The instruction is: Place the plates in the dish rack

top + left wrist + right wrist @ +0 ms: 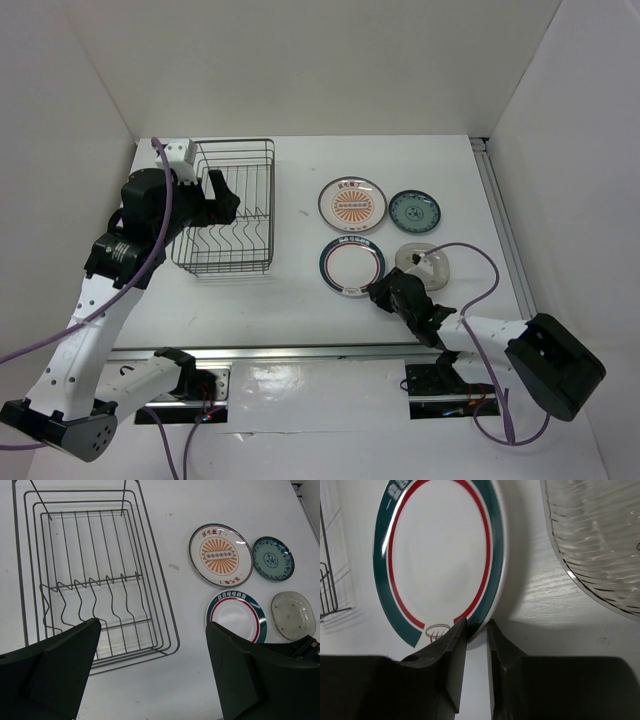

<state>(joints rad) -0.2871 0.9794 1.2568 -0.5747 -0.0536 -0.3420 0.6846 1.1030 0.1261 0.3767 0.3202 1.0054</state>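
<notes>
The robot's left gripper should next grab the teal-red plate by its rim (323, 259) (208, 613) facing the dish rack, opposite the right gripper.
Four plates lie flat on the white table: an orange sunburst one (352, 203), a teal-blue one (414, 211), a white one with a teal-red rim (351, 264) and a translucent grey-beige one (425, 262). My right gripper (476, 630) pinches the near rim of the teal-red plate (440, 555), one finger over the rim, the other against its edge. The grey-beige plate (600, 535) lies just to its right. The dish rack (272, 200) stands empty at the left. My left gripper (152, 680) hovers wide open above the rack (100, 578), holding nothing.
White walls close in the table at the back and both sides. A metal rail (505, 230) runs along the right edge. A purple cable (470, 250) loops from the right arm over the table by the grey-beige plate.
</notes>
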